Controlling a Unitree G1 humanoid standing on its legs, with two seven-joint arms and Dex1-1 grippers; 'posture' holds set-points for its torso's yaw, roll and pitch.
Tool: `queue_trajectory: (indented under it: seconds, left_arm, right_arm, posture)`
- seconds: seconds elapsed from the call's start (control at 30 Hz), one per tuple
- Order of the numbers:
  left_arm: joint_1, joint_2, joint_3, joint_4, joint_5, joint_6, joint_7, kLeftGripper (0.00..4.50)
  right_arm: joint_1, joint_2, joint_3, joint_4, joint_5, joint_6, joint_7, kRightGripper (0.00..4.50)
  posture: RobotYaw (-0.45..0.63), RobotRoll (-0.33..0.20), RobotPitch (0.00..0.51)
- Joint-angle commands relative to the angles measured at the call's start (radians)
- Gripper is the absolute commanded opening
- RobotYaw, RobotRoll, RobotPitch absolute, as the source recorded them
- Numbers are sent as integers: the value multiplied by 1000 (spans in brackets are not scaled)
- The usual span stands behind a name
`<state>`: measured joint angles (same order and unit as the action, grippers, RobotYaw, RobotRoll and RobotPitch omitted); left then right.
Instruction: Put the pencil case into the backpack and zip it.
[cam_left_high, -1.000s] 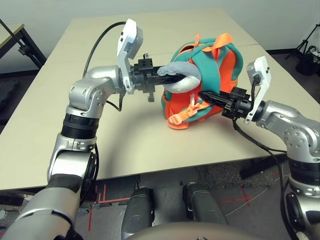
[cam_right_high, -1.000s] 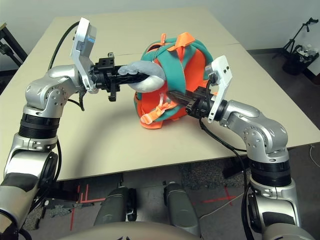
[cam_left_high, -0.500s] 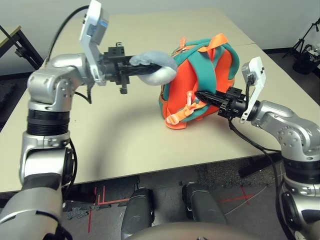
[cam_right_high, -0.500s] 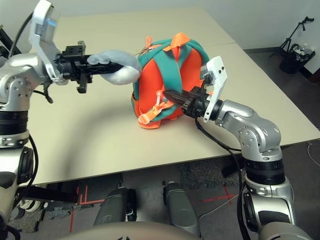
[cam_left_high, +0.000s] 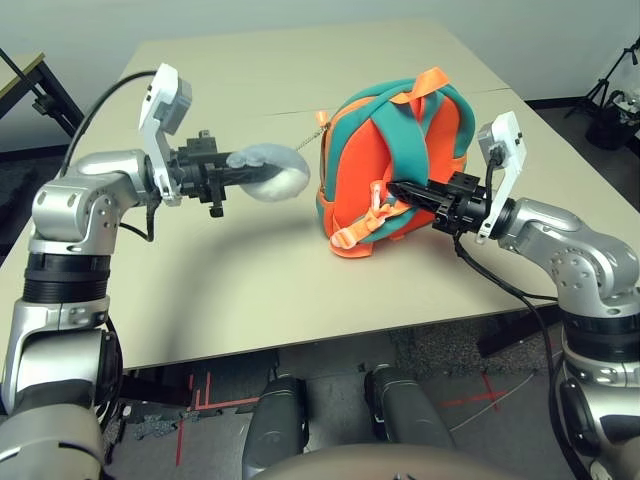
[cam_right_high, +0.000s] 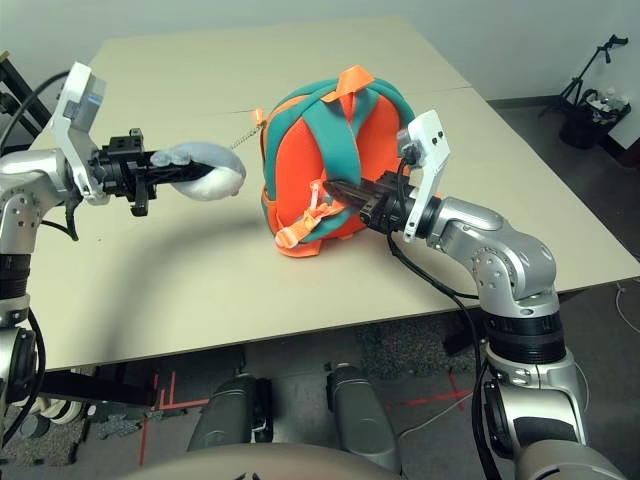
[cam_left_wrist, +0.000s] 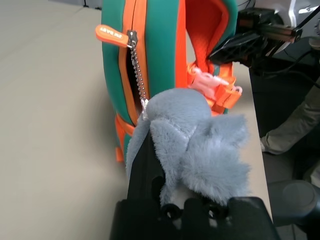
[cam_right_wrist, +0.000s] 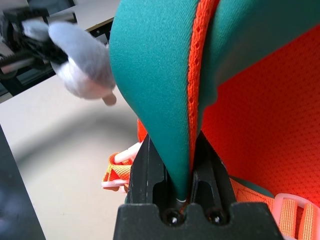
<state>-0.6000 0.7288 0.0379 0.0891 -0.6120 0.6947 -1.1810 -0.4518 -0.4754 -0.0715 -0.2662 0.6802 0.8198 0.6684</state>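
I should let the grey plush piece go from my left gripper low (cam_left_high: 310, 198) (cam_left_wrist: 121, 142) against the zipper side of the backpack.
The teal and orange backpack (cam_left_high: 395, 160) stands upright on the table, its strap side facing me. My left gripper (cam_left_high: 243, 174) is shut on the grey plush piece (cam_left_high: 277, 172), held out to the left of the backpack. A bead chain (cam_left_wrist: 137, 75) links the plush to the zipper slider beside the orange pull tab (cam_left_wrist: 112, 34). My right gripper (cam_left_high: 402, 190) is shut on a teal strap (cam_right_wrist: 155, 75) at the backpack's right side. The pencil case is out of view.
The beige table (cam_left_high: 250, 290) has open surface in front of and behind the backpack. A dark stand (cam_left_high: 40, 95) is off the table's left edge, black gear (cam_left_high: 615, 110) on the floor at right. A person's leg (cam_left_wrist: 295, 120) is beyond the table.
My left arm has pulled the grey plush leftward and lower, away from the backpack, drawing the chain taut. The backpack now stands more upright. The right gripper keeps its hold on the strap.
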Motion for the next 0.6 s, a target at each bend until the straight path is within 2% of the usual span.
queue_trajectory:
  seconds: [0.03,0.3,0.47,0.6]
  left_arm:
    - [60,-14,-30,-8,18,19,14,294]
    - [121,-64,-47,35,40,15,41,290]
    - [132,-55,-53,54,55,7,39,290]
    - [147,-49,-35,33,18,53,30,289]
  right_arm:
    - [-15,3,21,-3,8,-3,20,229]
    - [-8,-1,19,-8,7,-3,18,225]
    - [-9,-4,20,-4,4,-6,23,224]
    - [-10,-4,25,-1,1,-8,26,223]
  posture:
    - [-101,0,84]
    - [-111,0,82]
    - [-107,0,80]
    - [-102,0,79]
